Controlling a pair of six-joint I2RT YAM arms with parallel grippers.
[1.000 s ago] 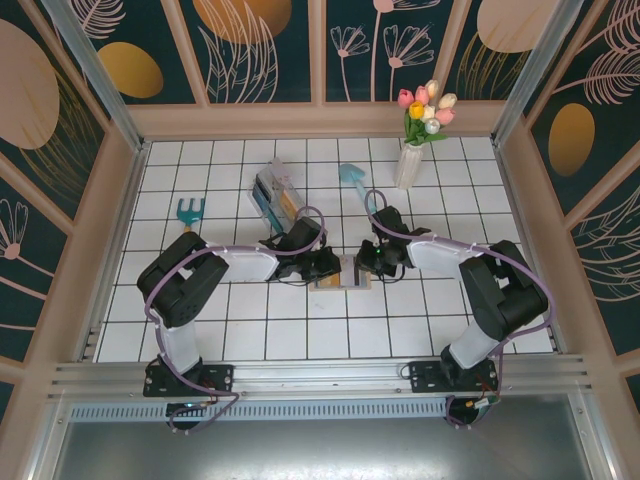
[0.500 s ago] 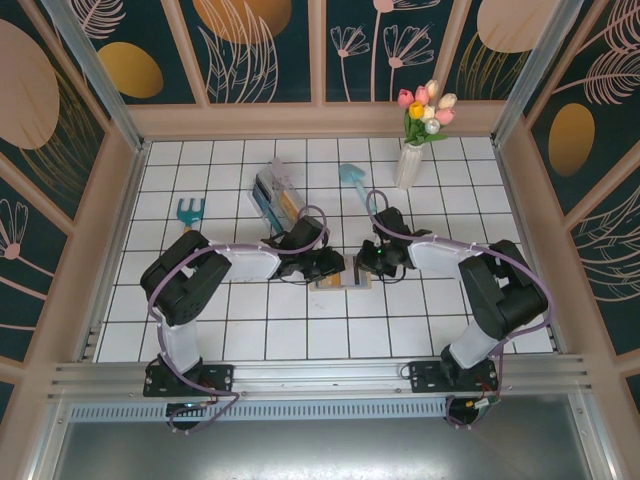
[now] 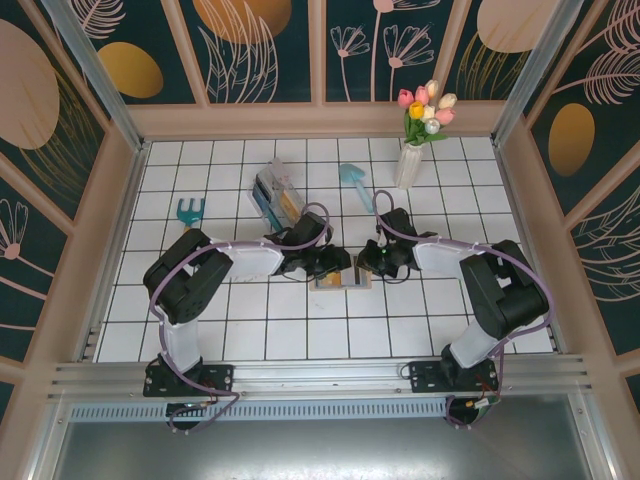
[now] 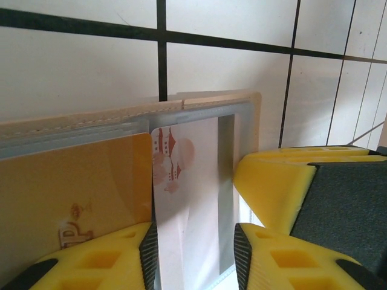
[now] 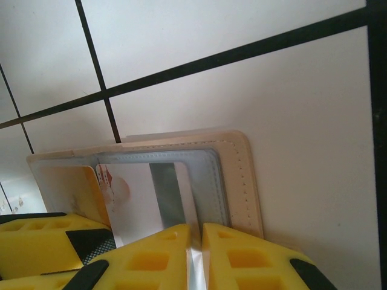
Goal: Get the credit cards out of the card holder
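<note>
The white card is mostly in its pocket. Next, my left gripper pinches its edge (image 4: 159, 208) next to the orange-yellow card and pulls while my right gripper holds the holder.
The tan card holder (image 3: 342, 281) lies open on the white tiles between both grippers, blue-grey inside (image 5: 208, 175). A white credit card (image 4: 187, 199) with red print and a dark stripe (image 5: 164, 193) rests in it, beside an orange-yellow card (image 4: 72, 187). My left gripper (image 4: 195, 260) is open, its pads on either side of the white card without squeezing it. From the opposite side, my right gripper (image 5: 196, 254) is shut on a thin glossy edge of the card holder. Its yellow finger (image 4: 284, 181) sits at the holder's right edge.
A clear acrylic rack (image 3: 272, 195) stands behind the left arm. A teal toy rake (image 3: 190, 211) lies at the left and a teal shovel (image 3: 353, 177) at the back. A white vase of tulips (image 3: 410, 160) is at the back right. Wooden walls enclose the tiled floor.
The left gripper's jaws have come apart around the white card, and its wrist has shifted slightly right. The right gripper stays pinched on the holder.
</note>
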